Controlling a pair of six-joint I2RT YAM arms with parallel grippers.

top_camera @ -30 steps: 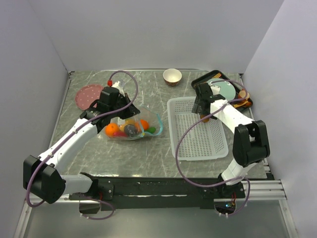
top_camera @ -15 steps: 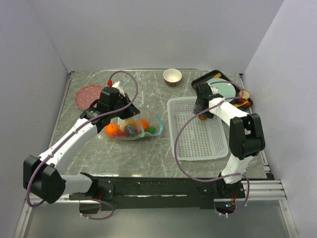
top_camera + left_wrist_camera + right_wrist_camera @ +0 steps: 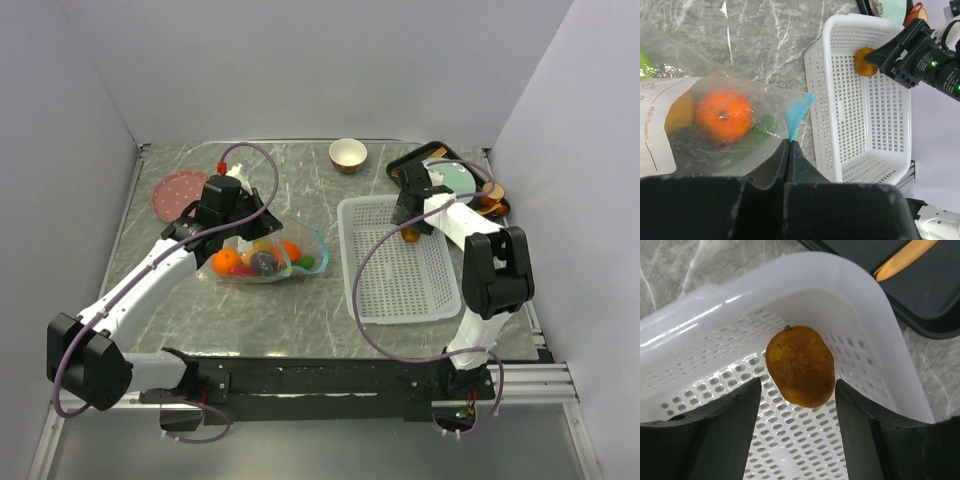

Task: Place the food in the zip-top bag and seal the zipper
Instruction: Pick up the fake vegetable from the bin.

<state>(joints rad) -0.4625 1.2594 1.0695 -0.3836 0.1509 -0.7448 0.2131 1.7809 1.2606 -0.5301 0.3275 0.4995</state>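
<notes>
The robot's right gripper reaches only the near end of the yellow-orange fruit in the basket's corner, so it should move the fruit clear and grip its middle [image 3: 800,366].
The clear zip-top bag [image 3: 265,258] lies left of centre with several pieces of food inside, among them an orange [image 3: 723,116] and green pieces. My left gripper [image 3: 789,145] is shut on the bag's mouth edge, where the teal zipper [image 3: 796,112] comes out between the tips. A yellow-orange fruit [image 3: 800,365] lies in the far corner of the white basket [image 3: 790,270]. My right gripper [image 3: 797,385] is open, with one finger on each side of the fruit's near end. Small gaps show on both sides. From above, that gripper [image 3: 410,232] hangs over the basket's far right corner.
The white perforated basket [image 3: 400,290] fills the right middle of the table. Behind it lie a black tray [image 3: 420,160] with a teal plate [image 3: 455,180] and orange utensils. A tan bowl [image 3: 347,154] stands at the back centre and a pink plate [image 3: 180,190] at the back left.
My right gripper has moved a little farther into the basket's far corner and its fingers have narrowed around the yellow-orange fruit. The left arm and bag have not moved.
</notes>
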